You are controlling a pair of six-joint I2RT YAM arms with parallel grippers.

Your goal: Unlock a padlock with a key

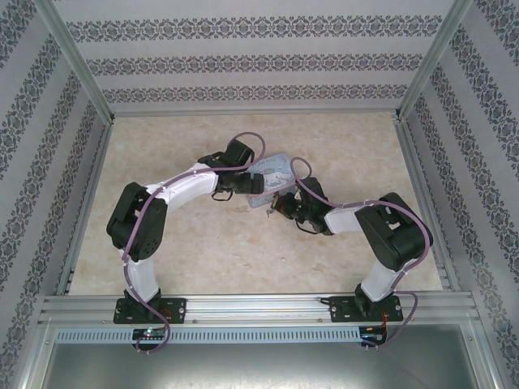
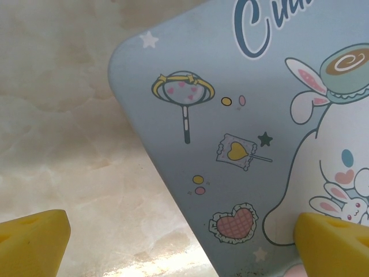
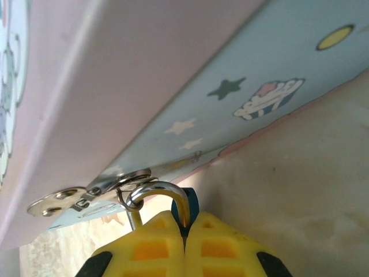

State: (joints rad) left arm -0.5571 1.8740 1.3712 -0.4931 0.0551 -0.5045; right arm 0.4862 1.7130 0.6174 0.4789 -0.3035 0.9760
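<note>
The robot's right gripper needs to release the padlock on the marbled table (image 1: 306,185) next to the hasp side of the tin, toward the far corner of the tin.
The padlock (image 3: 192,203) shows a dark bluish body and a curved metal shackle (image 3: 164,189) hooked through the ring of the hasp (image 3: 75,198) on a pale blue cartoon tin (image 3: 248,63). My right gripper (image 3: 185,224) is shut on the padlock body, its yellow fingers (image 3: 230,248) pressed together just below the shackle. My left gripper (image 2: 181,228) stands open above the tin (image 2: 242,127), one fingertip over the table and the other over the lid's rabbit picture. From above, both grippers, left (image 1: 250,183) and right (image 1: 281,204), meet at the tin (image 1: 274,165). The key is in view from above, small, at the padlock.
The tin lies mid-table on a marbled beige top (image 1: 243,251). Patterned walls with metal frame rails (image 1: 89,138) enclose the table on three sides. The arm bases (image 1: 150,308) stand on the near rail.
</note>
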